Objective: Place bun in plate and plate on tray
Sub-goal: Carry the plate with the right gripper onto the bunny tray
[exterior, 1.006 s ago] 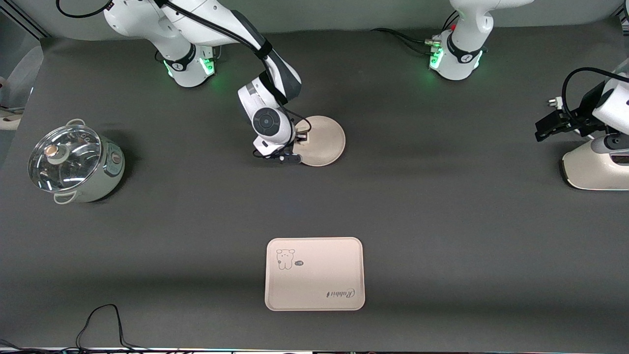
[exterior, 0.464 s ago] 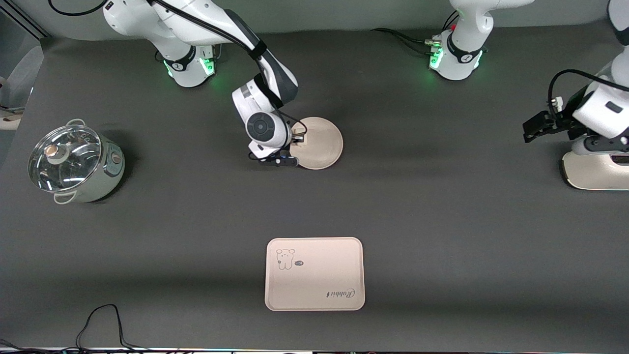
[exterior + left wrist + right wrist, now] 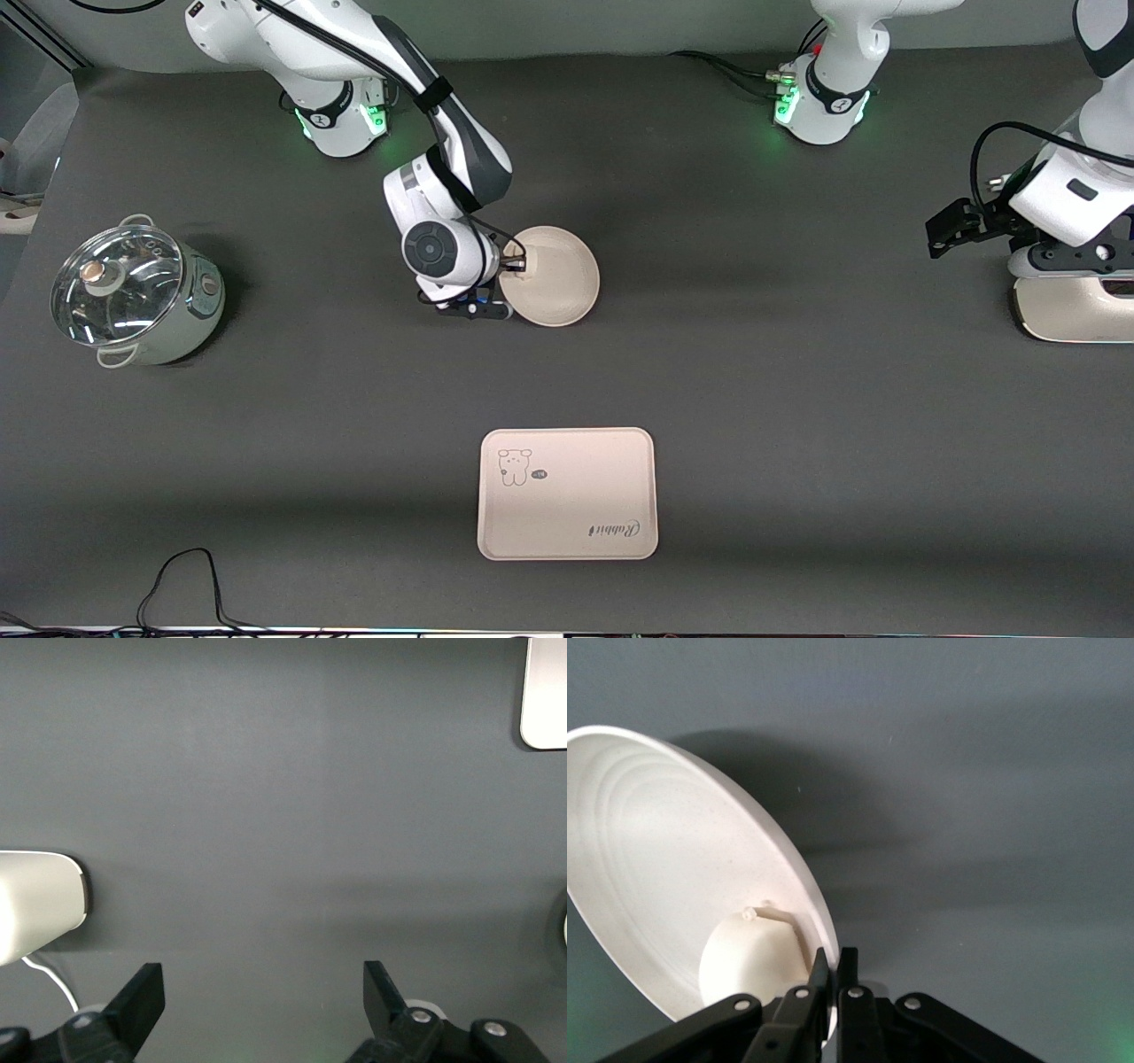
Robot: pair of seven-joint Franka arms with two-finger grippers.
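Observation:
Next, my right gripper releases the round cream plate on the tray's middle (image 3: pixel 569 484), between the bunny drawing and the lettering.
My right gripper (image 3: pixel 512 266) (image 3: pixel 834 958) is shut on the rim of the round cream plate (image 3: pixel 556 282) (image 3: pixel 673 859). The plate hangs tilted above the dark table mat, its shadow showing beneath it in the right wrist view. The off-white bun (image 3: pixel 749 961) rests inside the plate against the rim, right beside the fingers. Near the front camera the rectangular tray (image 3: pixel 567 518) (image 3: pixel 545 691) with its bunny drawing lies flat and bare. Toward the left arm's end of the table, my left gripper (image 3: pixel 941 232) (image 3: pixel 264 988) stands open over bare mat with nothing between its fingers.
A pot with a glass lid (image 3: pixel 133 292) stands at the right arm's end of the table. A white appliance (image 3: pixel 1072 310) (image 3: pixel 35 904) sits at the left arm's end, just under the left wrist. A black cable (image 3: pixel 186 576) loops at the table's front edge.
The right arm has lifted the plate off the mat, tilted it and carried it toward the right arm's end. The left gripper has shifted slightly toward the table's middle.

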